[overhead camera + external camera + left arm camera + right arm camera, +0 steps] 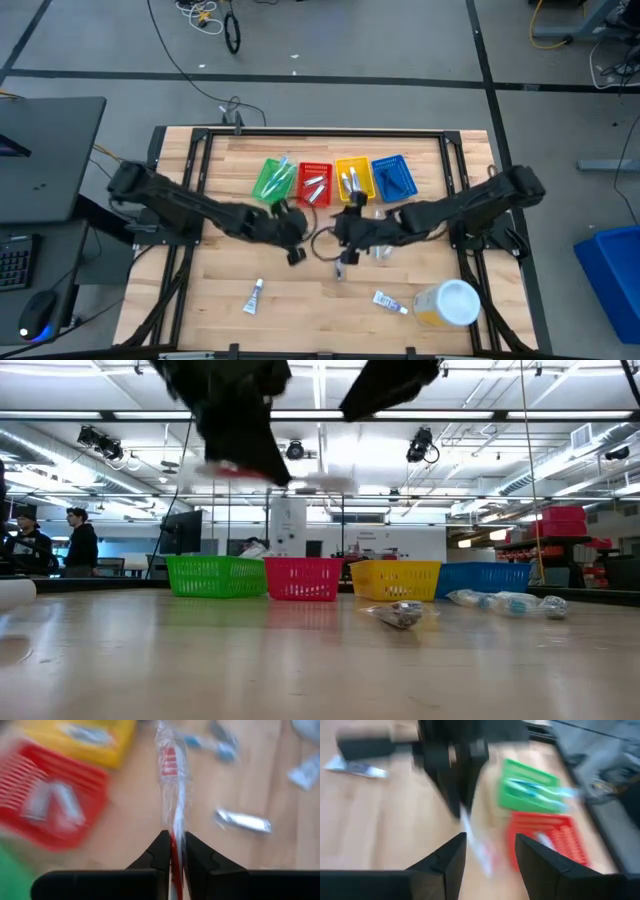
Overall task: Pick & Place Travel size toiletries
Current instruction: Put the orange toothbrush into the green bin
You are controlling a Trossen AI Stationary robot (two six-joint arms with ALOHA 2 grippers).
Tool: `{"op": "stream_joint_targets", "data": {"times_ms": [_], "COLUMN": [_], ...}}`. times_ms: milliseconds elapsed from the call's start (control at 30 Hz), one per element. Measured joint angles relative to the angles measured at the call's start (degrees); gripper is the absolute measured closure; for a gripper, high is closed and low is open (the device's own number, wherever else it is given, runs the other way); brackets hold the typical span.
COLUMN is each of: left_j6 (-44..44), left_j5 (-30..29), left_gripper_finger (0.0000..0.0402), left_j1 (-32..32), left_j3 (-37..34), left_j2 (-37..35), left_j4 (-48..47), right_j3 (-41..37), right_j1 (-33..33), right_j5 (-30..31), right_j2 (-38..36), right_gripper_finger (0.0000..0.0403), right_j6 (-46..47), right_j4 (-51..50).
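Note:
Next, my left gripper sets the red-and-white toothbrush down in the green basket (280,178) (10,875), among its clear-wrapped items.
My left gripper (174,851) is shut on a red-and-white toothbrush in a clear wrapper (172,785), held above the table near the red basket (314,184). In the high view my left gripper (292,228) is at mid-table. My right gripper (490,856) is open and empty, close to the right of it (345,232), and faces the held toothbrush (475,842). Green (273,180), yellow (354,178) and blue (393,176) baskets stand in a row with the red one and hold small items. Two small tubes (254,296) (390,301) lie flat near the front edge. My left gripper pinches the toothbrush's handle end (174,834) between its two fingers. The brush runs on forward past the fingertips, in line with the fingers. It is lifted clear of the table, as the low view (275,475) shows.
A yellow jar with a white lid (447,303) lies at the front right. A silvery tube (400,615) and clear-wrapped items (500,602) lie on the table in front of the yellow and blue baskets. People stand in the room at far left (78,540).

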Motion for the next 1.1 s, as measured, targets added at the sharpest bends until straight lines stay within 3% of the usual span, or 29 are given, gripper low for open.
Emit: {"op": "stream_joint_targets", "data": {"times_ms": [233,367,533,667,767,933,1100], "left_j6": [5.93,9.64,12.15,13.50,10.71,15.21,12.65], "left_j5": [-9.23,-11.83,-5.05,4.59,9.62,6.76,6.30], "left_gripper_finger": [0.0366,0.0369,0.0363,0.0366,0.0367,0.0365,0.0365], "left_j1": [6.68,12.37,21.61,28.92,32.92,35.07,35.27], "left_j3": [0.00,-2.59,-13.31,-23.61,-29.78,-36.63,-39.25], "left_j2": [-15.45,-21.03,-23.46,-22.83,-21.83,-21.41,-20.02], "left_j4": [-7.55,-5.72,7.08,29.06,38.05,43.41,45.16], "right_j3": [0.04,-0.74,-4.77,-7.99,-9.33,-11.78,-12.86], "right_j1": [-3.00,-6.29,-11.51,-15.21,-17.40,-19.45,-21.14], "right_j5": [3.24,3.14,2.98,0.80,-3.03,-6.07,-7.75], "right_j2": [-5.19,-5.46,-5.44,-5.44,-5.42,-5.39,-5.39], "right_gripper_finger": [0.0224,0.0222,0.0221,0.0223,0.0224,0.0225,0.0226], "right_j6": [0.20,1.23,3.44,4.07,4.08,0.56,-0.42], "right_j4": [-6.10,-6.67,-6.23,-2.75,-0.66,3.68,7.56]}}
